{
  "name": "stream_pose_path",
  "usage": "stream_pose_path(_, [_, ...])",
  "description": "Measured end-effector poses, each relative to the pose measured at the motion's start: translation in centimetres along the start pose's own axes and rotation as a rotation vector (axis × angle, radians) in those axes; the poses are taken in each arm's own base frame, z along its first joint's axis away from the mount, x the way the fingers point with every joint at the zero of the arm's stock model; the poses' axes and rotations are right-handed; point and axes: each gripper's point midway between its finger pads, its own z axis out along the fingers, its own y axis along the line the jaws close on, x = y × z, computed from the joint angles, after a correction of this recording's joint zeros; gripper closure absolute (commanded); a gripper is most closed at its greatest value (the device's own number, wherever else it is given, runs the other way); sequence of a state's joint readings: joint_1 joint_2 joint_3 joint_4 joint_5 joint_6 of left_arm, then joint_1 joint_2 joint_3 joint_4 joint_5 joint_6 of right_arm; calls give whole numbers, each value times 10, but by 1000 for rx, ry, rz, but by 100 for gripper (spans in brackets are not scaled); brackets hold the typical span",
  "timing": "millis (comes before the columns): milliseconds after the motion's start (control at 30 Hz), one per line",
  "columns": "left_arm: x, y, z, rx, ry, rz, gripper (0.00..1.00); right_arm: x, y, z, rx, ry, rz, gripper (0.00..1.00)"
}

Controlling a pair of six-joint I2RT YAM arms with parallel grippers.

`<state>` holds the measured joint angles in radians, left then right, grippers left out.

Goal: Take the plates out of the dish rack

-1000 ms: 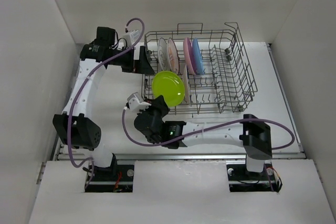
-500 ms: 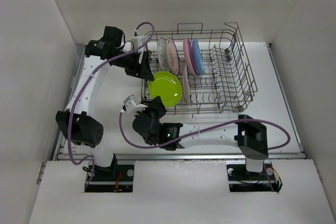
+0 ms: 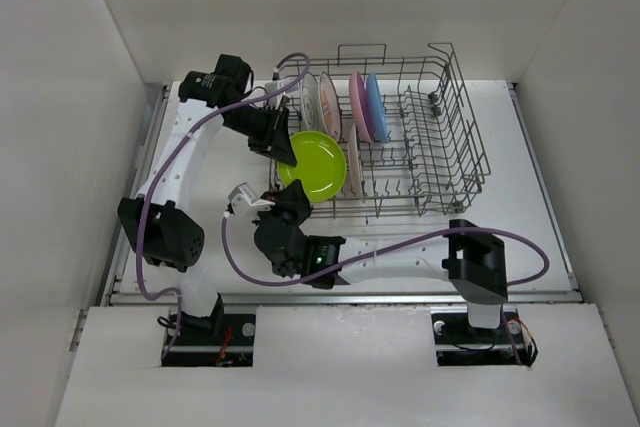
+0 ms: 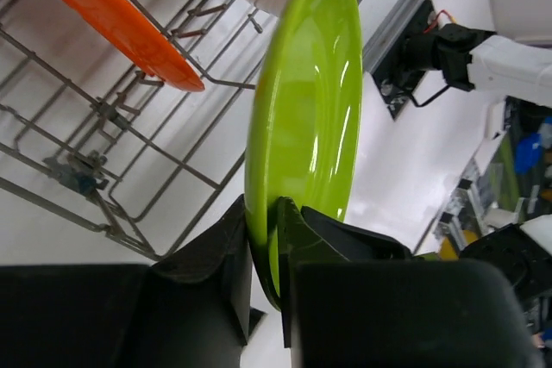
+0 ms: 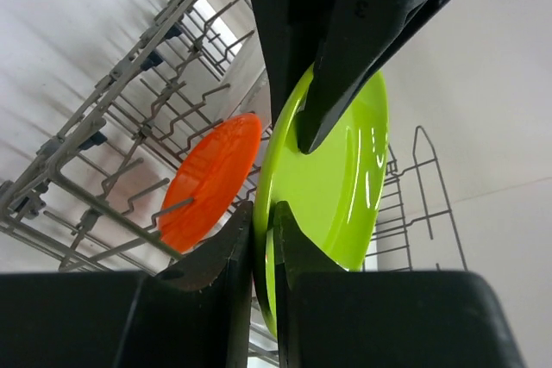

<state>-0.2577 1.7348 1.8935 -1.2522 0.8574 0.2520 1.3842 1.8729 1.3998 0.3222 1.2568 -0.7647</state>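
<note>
My left gripper should release the lime green plate on the table [image 3: 230,174] next to the white patterned plate end of the dish rack. It will let go there.
A lime green plate [image 3: 318,169] is face up over the dish rack's [image 3: 466,119] left front corner, held by both arms. My left gripper [image 3: 284,148] is shut on its upper left rim, and my right gripper [image 3: 296,197] is shut on its lower rim. In the left wrist view the jaws [image 4: 263,209] pinch the green plate [image 4: 310,101]. In the right wrist view the jaws [image 5: 261,213] pinch the green plate [image 5: 341,183] as well, with the left gripper's fingers [image 5: 341,58] clamped on it above. An orange plate [image 5: 211,180] stands in the rack just behind it.
Two white patterned plates [image 3: 312,97], a pink plate [image 3: 357,105] and a blue plate [image 3: 375,105] stand upright in the rack's back row. The orange plate [image 4: 112,15] leans among the tines [image 4: 103,111]. White walls close in the table on three sides.
My left gripper swung right from beside the rack to the green plate and shut on its rim. The right gripper kept its grip, and the plate shifted slightly left and up.
</note>
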Motion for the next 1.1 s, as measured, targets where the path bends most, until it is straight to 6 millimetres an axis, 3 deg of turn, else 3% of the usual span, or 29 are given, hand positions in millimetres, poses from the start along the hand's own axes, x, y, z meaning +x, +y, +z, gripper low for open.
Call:
stream_pose_path(200, [4, -2, -2, 1, 14, -69, 100, -5, 0, -5, 1, -15, -3, 97])
stream_pose_path(300, [3, -2, -2, 0, 11, -71, 100, -6, 0, -5, 1, -17, 2, 67])
stream_pose_path(367, [2, -1, -3, 2, 3, -64, 100, -8, 0, -5, 2, -23, 22, 54])
stream_pose_path(400, [0, -1, -3, 3, -4, -56, 100, -9, -1, -5, 6, -26, 34, 39])
stream_pose_path(533, [-16, 14, -11, -16, -80, -35, 100, -16, -6, -6, 22, -41, 104, 24])
stream_pose_path(733, [-32, 41, -40, -31, -190, -102, 100, -28, -30, -8, 50, -68, 230, 18])
stream_pose_path(900, [-47, 77, -82, -58, -340, -206, 100, -45, -65, -14, 29, -113, 403, 18])
stream_pose_path(1033, [-45, 115, -120, -126, -461, -281, 100, -82, -96, -1, -154, -215, 621, 18])
stream_pose_path(1100, [-36, 133, -134, -164, -504, -332, 100, -87, -123, 16, -220, -230, 750, 18])
